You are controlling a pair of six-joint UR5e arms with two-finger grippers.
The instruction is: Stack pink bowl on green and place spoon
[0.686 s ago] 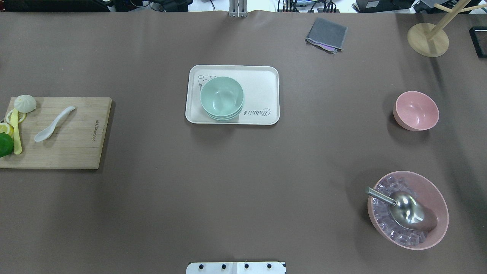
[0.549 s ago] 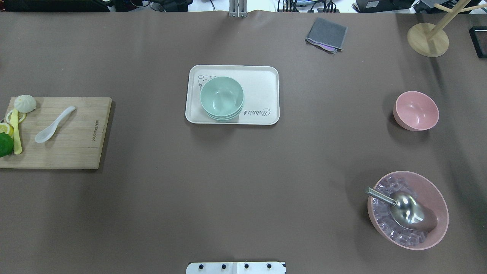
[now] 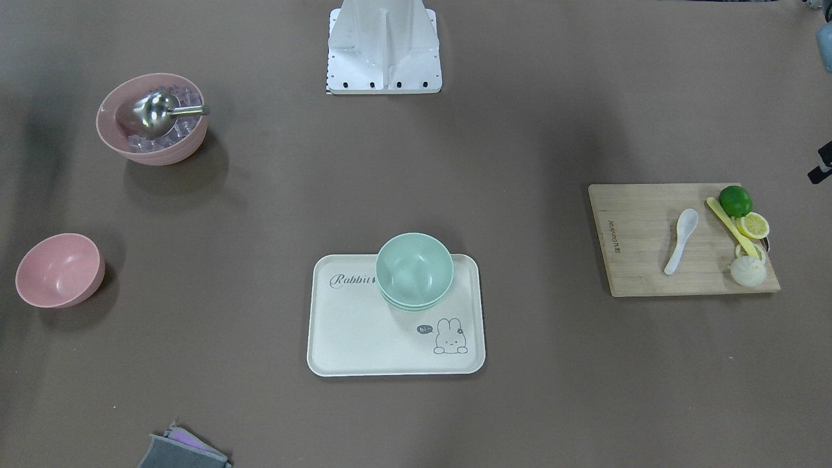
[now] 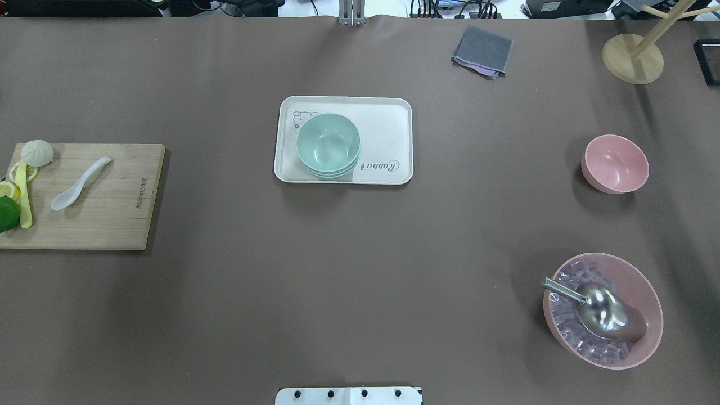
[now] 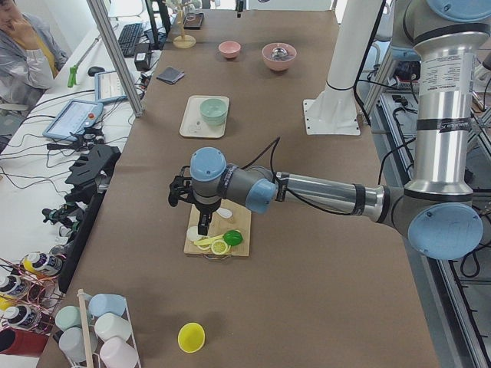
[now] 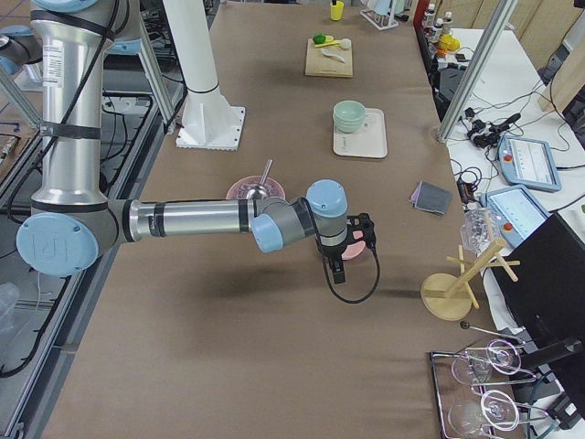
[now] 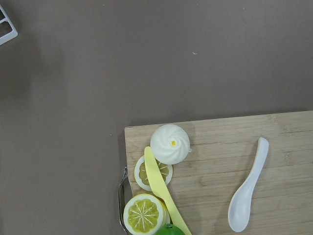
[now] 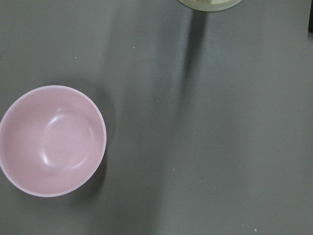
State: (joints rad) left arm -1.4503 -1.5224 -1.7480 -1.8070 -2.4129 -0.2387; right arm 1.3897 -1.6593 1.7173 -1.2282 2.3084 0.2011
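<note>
Next, my right gripper grips the small pink bowl's rim (image 3: 18,281) (image 8: 105,133) on the side that is farthest from the white tray.
The small pink bowl (image 4: 615,163) stands empty on the table at the right, but at the left in the right wrist view (image 8: 52,140). A stack of green bowls (image 4: 328,145) sits on the white tray (image 4: 388,124) at the centre. The white spoon (image 4: 79,184) lies on the wooden cutting board (image 4: 112,219) at the left, but at the right in the left wrist view (image 7: 247,191). My left gripper (image 5: 202,224) hangs above the board's end. My right gripper (image 6: 335,270) hangs beside the pink bowl. I cannot tell if either is open or shut.
A bun (image 4: 37,152), lemon slices, a lime (image 4: 8,214) and a yellow knife (image 4: 23,197) lie on the board's left end. A large pink bowl (image 4: 647,281) with ice and a metal scoop stands at the near right. A grey cloth (image 4: 482,50) and a wooden stand (image 4: 633,59) are at the back right.
</note>
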